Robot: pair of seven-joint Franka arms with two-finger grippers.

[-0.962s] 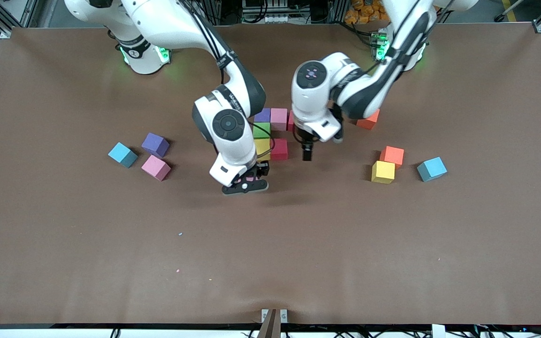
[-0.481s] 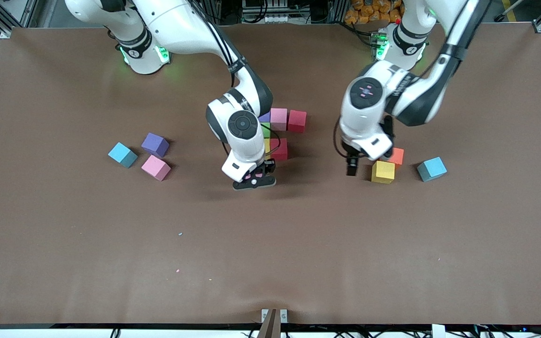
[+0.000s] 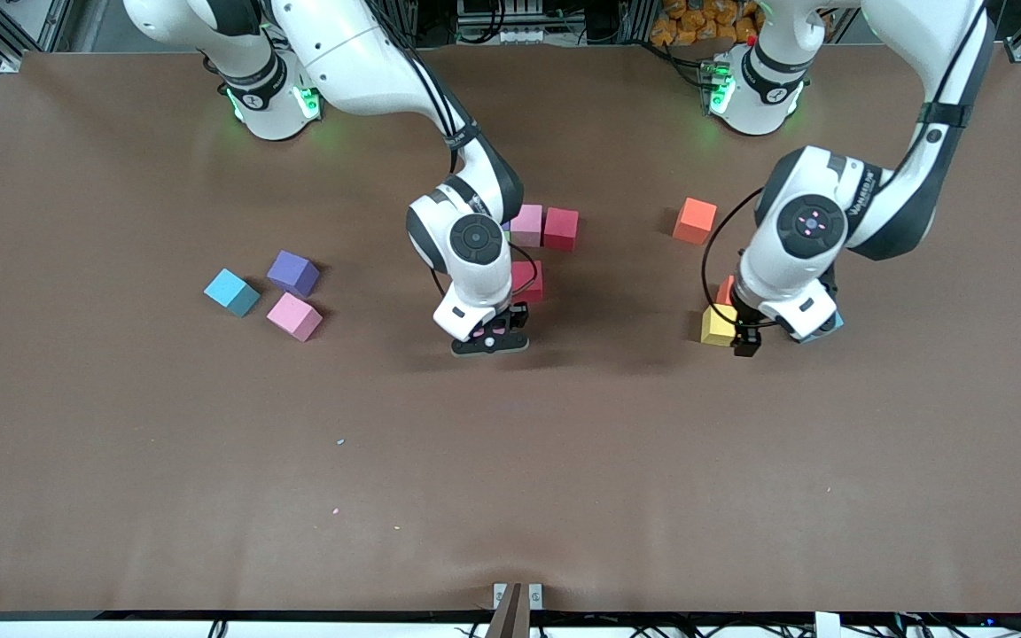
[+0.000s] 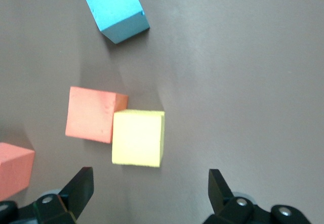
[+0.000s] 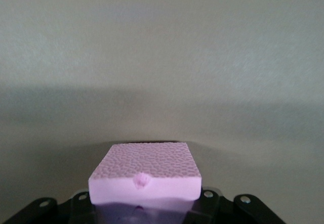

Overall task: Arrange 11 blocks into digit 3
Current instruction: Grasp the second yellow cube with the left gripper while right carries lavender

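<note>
My right gripper is to set down the pink block, which hangs low over bare table now. It will let go of it on the table against the near corner of the closest red block [image 3: 494, 312].
My right gripper [image 3: 488, 342] is shut on a pink block [image 5: 145, 176] and hangs low over bare table next to a red block [image 3: 528, 281]. That red block, a pink block [image 3: 526, 224] and another red block [image 3: 561, 228] belong to the digit 3 cluster, and the right arm hides the rest of it. My left gripper [image 3: 745, 344] [image 4: 150, 187] stands open well above the table with nothing between its fingers [image 4: 81, 186]. A yellow block [image 4: 137, 138] [image 3: 716, 325] lies just ahead of it, touching an orange block [image 4: 93, 114].
A second orange block [image 3: 695, 220] lies alone nearer the left arm's base. A light-blue cube [image 4: 115, 9] sits beside the yellow block. Toward the right arm's end lie a light-blue cube [image 3: 231, 292], a purple block [image 3: 293, 273] and a pink block [image 3: 294, 316].
The left arm has swung from the cluster toward its own end of the table, over to the yellow block. The right gripper with the pink block has shifted slightly toward the red block.
</note>
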